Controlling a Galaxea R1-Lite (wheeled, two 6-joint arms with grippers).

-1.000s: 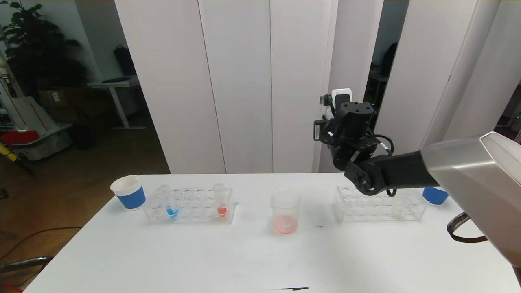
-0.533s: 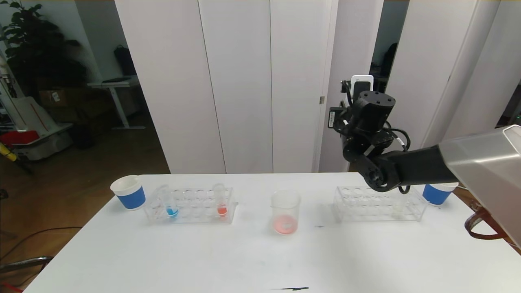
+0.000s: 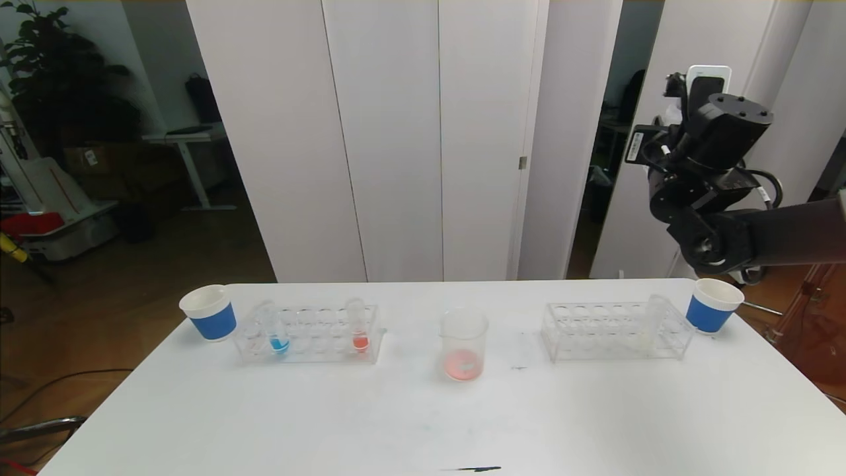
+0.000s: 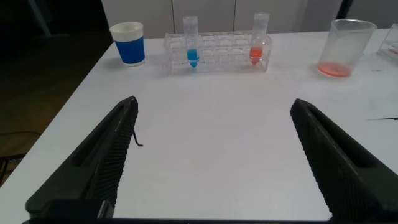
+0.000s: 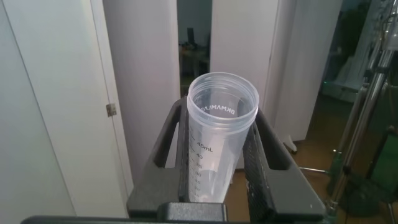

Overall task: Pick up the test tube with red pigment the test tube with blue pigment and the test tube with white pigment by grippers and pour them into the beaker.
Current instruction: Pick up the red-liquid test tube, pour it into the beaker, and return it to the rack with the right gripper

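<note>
The robot's right gripper should release the clear graduated tube inside the blue-banded paper cup [image 3: 715, 298] beside the nearly colourless tube's rack.
My right gripper [image 5: 222, 111] is shut on a clear graduated tube [image 5: 217, 143], held high beyond the table's far right corner; no pigment shows in it. In the head view only that arm's wrist [image 3: 717, 139] shows. The beaker [image 3: 463, 344] stands mid-table with pink-red liquid at its bottom. The test tube with blue pigment [image 3: 277, 334] and the test tube with red pigment [image 3: 359, 330] stand in the left rack [image 3: 310, 337]. A nearly colourless tube [image 3: 655, 317] stands at the right rack's end. My left gripper [image 4: 212, 102] hangs open and empty over the near table, facing the left rack.
The right rack [image 3: 608, 330] is clear plastic with several empty holes. Blue-banded paper cups stand at the far left [image 3: 209, 312] and far right [image 3: 712, 305]. A small black mark [image 3: 476, 469] lies near the table's front edge. White panels stand behind the table.
My right arm has swung up and to the right, away from above the right rack, which now shows in full. Nothing on the table has moved.
</note>
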